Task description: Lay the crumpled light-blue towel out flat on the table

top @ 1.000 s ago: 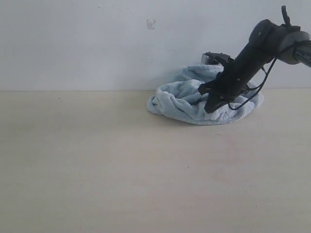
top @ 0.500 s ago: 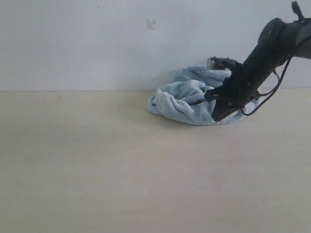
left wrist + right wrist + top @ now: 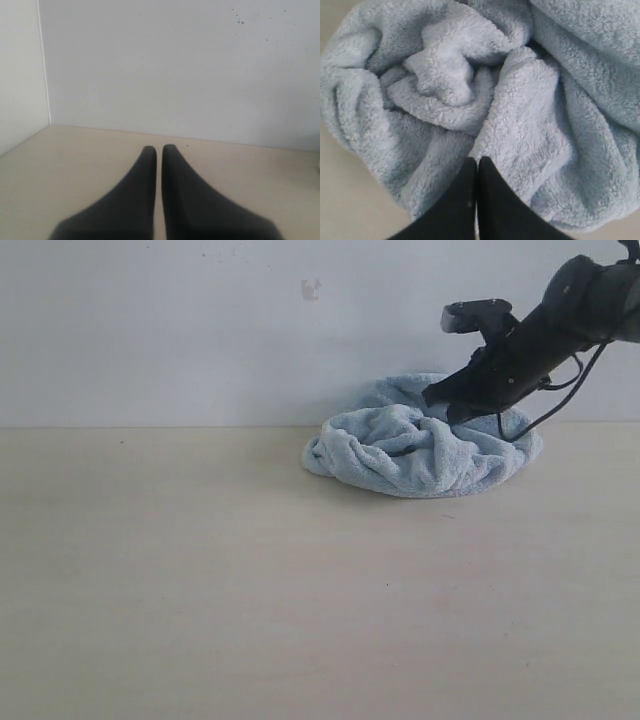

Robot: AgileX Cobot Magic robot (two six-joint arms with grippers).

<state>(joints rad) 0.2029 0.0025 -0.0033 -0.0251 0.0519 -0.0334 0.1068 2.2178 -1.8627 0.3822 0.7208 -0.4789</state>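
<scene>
The robot's right gripper should next press its closed fingers down on the light-blue towel (image 3: 421, 490) and drag it farther from the wall, because the heap lies at the back of the table, close against the wall.
The light-blue towel (image 3: 420, 445) lies in a crumpled heap at the back right of the table (image 3: 250, 580), close to the wall. My right gripper (image 3: 430, 397) hangs just above the heap's top right side, tilted down toward it. In the right wrist view the towel (image 3: 520, 115) fills the frame in thick folds, and the right gripper (image 3: 478, 160) is shut with no cloth between its fingers. My left gripper (image 3: 159, 148) is shut and empty over bare table (image 3: 75, 160); it does not show in the exterior view. No white label is visible.
A pale wall (image 3: 200, 330) runs right behind the towel and along the table's back edge. In the left wrist view a wall corner (image 3: 44, 75) stands to one side. Bare tabletop stretches to the left of the heap and in front of it.
My right gripper has risen from low against the front of the heap to just above its top, empty. The towel stays bunched in the same place.
</scene>
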